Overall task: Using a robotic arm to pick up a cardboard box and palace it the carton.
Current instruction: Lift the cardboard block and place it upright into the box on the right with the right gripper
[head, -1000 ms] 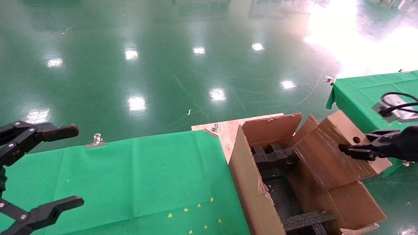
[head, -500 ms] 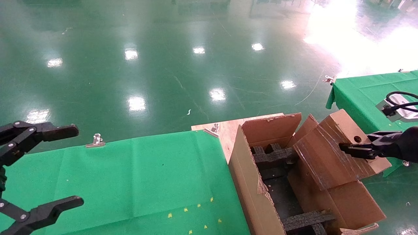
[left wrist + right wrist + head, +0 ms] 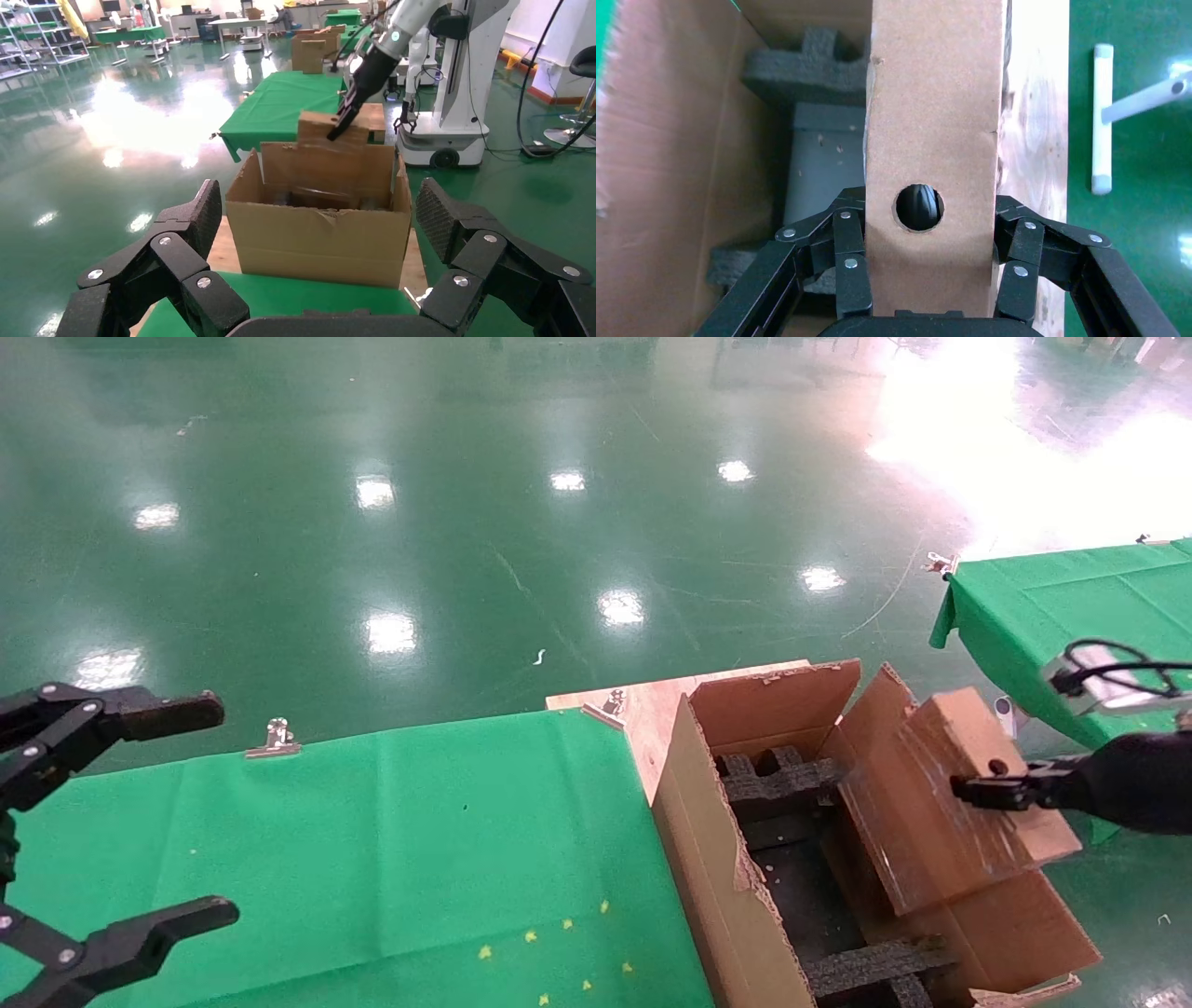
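Next, I release the cardboard box from my right gripper in between the foam inserts, up against the carton's side [image 3: 863, 873] that is opposite the green-covered table.
My right gripper [image 3: 992, 791] is shut on the cardboard box [image 3: 941, 803], a small flat brown box with glossy tape and a round hole. It holds the box tilted, its lower end dipping into the carton [image 3: 708, 859]. In the right wrist view the box [image 3: 933, 140] stands between the fingers [image 3: 845, 263] above the black foam inserts [image 3: 807, 77]. The carton is large, brown, torn-edged, with foam inserts [image 3: 778, 784] inside. My left gripper [image 3: 140, 812] is open and empty at the left, over the green cloth. From the left wrist view the carton [image 3: 320, 235] and the held box [image 3: 330, 126] show ahead.
A green-covered table [image 3: 372, 859] lies left of the carton, with metal clips [image 3: 275, 738] at its far edge. A second green table [image 3: 1052, 598] stands at the right. A bare wooden board [image 3: 643, 705] sits under the carton. Glossy green floor lies beyond.
My right gripper has moved down and slightly left with the cardboard box, lowering it deeper into the carton. The left arm has not moved.
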Robot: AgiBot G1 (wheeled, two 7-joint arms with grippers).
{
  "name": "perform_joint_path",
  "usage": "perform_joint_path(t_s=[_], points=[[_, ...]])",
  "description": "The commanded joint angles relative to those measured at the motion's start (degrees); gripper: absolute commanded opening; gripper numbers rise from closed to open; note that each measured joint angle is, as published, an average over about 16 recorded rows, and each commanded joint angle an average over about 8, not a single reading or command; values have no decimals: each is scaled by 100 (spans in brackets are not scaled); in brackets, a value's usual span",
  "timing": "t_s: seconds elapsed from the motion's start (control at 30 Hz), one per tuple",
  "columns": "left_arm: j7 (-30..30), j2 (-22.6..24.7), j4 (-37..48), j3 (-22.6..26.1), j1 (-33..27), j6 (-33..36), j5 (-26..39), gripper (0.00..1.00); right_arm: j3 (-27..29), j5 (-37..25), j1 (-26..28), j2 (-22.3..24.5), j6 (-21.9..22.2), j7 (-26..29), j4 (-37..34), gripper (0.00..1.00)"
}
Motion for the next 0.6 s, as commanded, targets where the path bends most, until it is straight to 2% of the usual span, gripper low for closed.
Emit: perform_joint_path(t_s=[0.03, 0.6], points=[[0, 0, 0, 0, 0, 0, 0, 100, -65, -87, -77, -33, 122, 184, 53, 0], [1, -1, 0, 1, 0, 0, -1, 100, -448, -405, -664, -504, 1016, 815, -174, 0]])
